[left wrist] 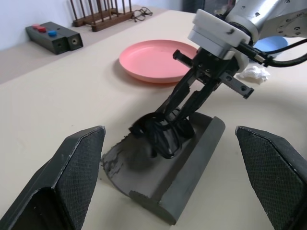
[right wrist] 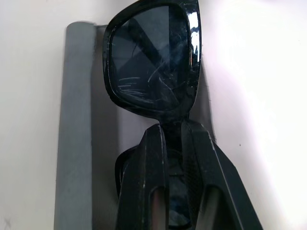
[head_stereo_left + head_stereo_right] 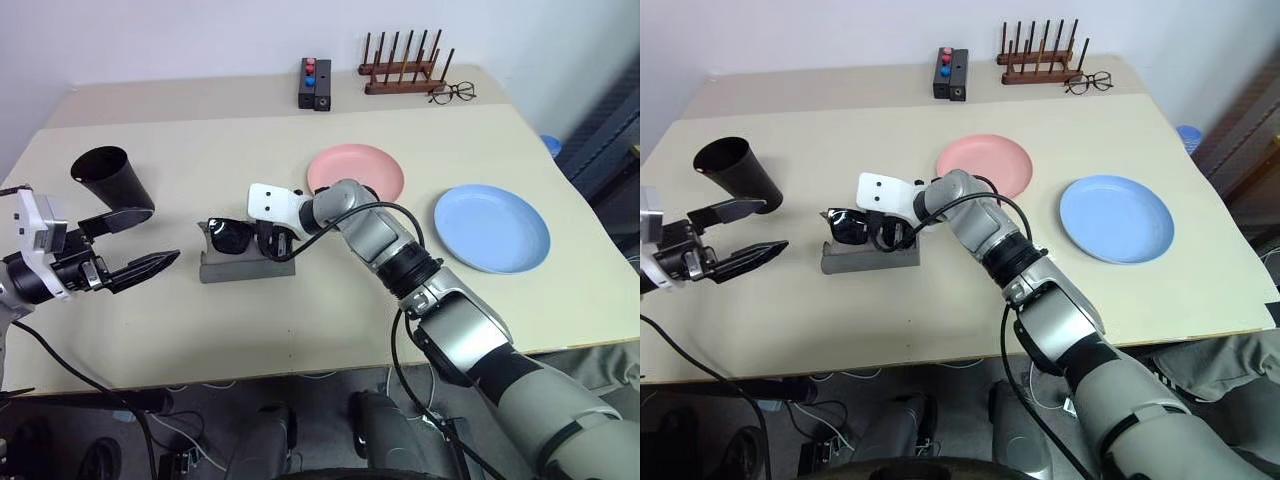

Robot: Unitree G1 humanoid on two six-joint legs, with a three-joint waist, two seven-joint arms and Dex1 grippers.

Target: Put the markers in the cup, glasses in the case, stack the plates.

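Observation:
Next, my right gripper releases the black glasses so that they lie lengthwise inside the open grey case [image 3: 249, 263] [image 2: 120, 153], just behind the front edge of the case. The glasses are now tilted over the case.
My right gripper [image 3: 262, 240] is shut on the bridge of the black glasses [image 3: 232, 236], holding them tilted over the open grey case [image 3: 245, 268], with one lens [image 2: 153, 62] low inside it. Left of the case, my left gripper [image 3: 160, 237] hangs open and holds nothing. The black cup [image 3: 112, 178] stands just behind it near the table's left edge. The pink plate [image 3: 356, 170] and the blue plate [image 3: 492, 226] lie apart on the right half of the table. The markers are out of view.
At the back stand a black box with red and blue buttons [image 3: 315, 83], a wooden peg rack [image 3: 403, 68] and wire-framed spectacles [image 3: 452, 93]. A white tissue wad [image 1: 254, 73] lies by my right arm. The table's front edge is well away from the case.

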